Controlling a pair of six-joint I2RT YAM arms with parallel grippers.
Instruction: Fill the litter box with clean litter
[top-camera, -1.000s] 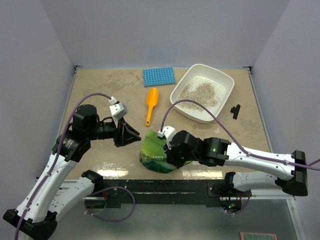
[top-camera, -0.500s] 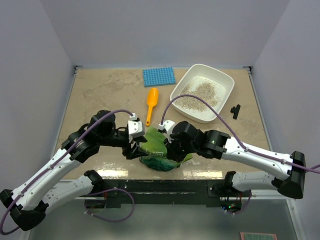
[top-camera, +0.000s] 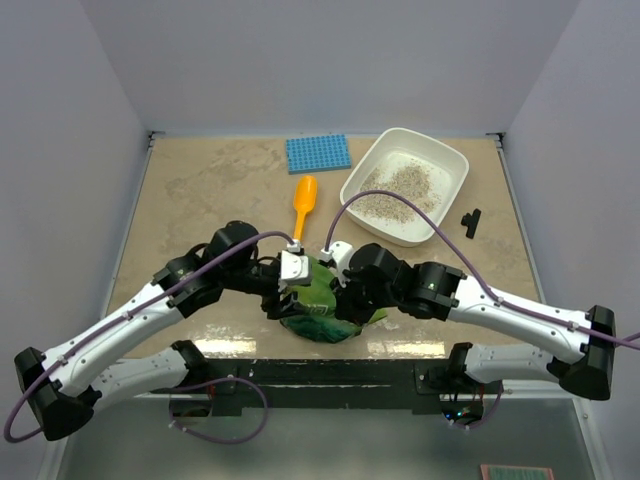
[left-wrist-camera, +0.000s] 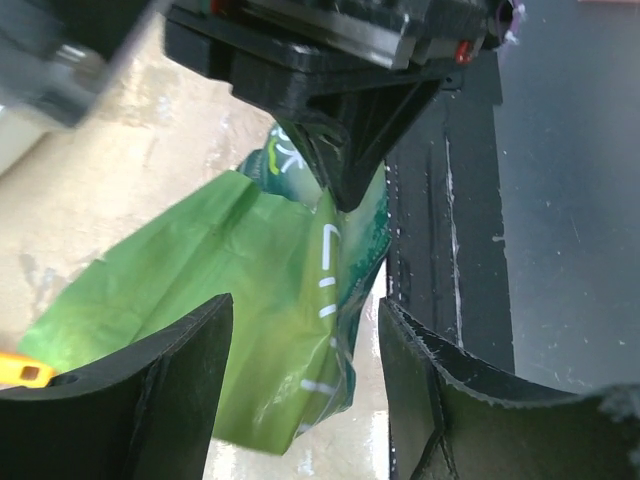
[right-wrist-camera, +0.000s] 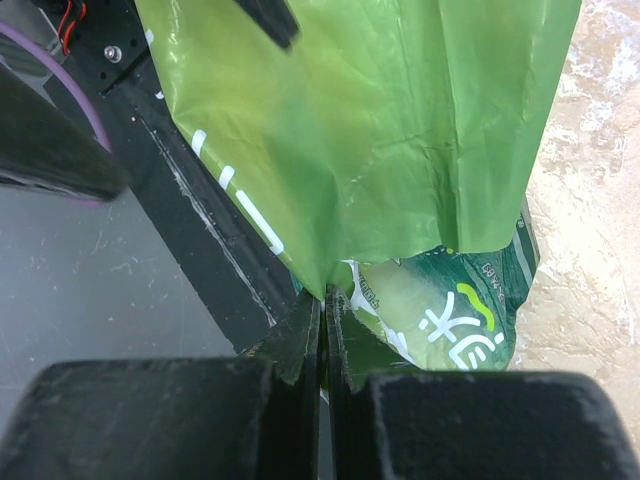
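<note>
The robot's right gripper pinches the middle of the bag's top edge, so its left gripper should grip its white dashes (left-wrist-camera: 327, 298) before the right gripper moves to the bag's far end.
The white litter box (top-camera: 452, 158) stands at the back right with a heap of beige-grey clean litter (top-camera: 401, 189) in it. A crinkly green foil bag (top-camera: 318, 296) sits near the front edge between both arms. My right gripper (top-camera: 345, 302) is shut on the bag's edge; in the right wrist view the bag (right-wrist-camera: 380, 140) hangs from the pinched fingertips (right-wrist-camera: 325, 300). My left gripper (top-camera: 283, 297) is open at the bag's left side. In the left wrist view its jaws stand wide apart round the bag's lower corner (left-wrist-camera: 300, 330).
An orange scoop (top-camera: 303, 210) lies behind the bag. A blue studded mat (top-camera: 317, 153) lies at the back centre. A small black part (top-camera: 469, 222) lies right of the litter box. The black front rail (left-wrist-camera: 440, 200) runs just beside the bag.
My left arm has swung right from the left side to the bag, its open jaws now round the bag's corner. The right gripper has kept hold and lifted the bag's edge slightly.
</note>
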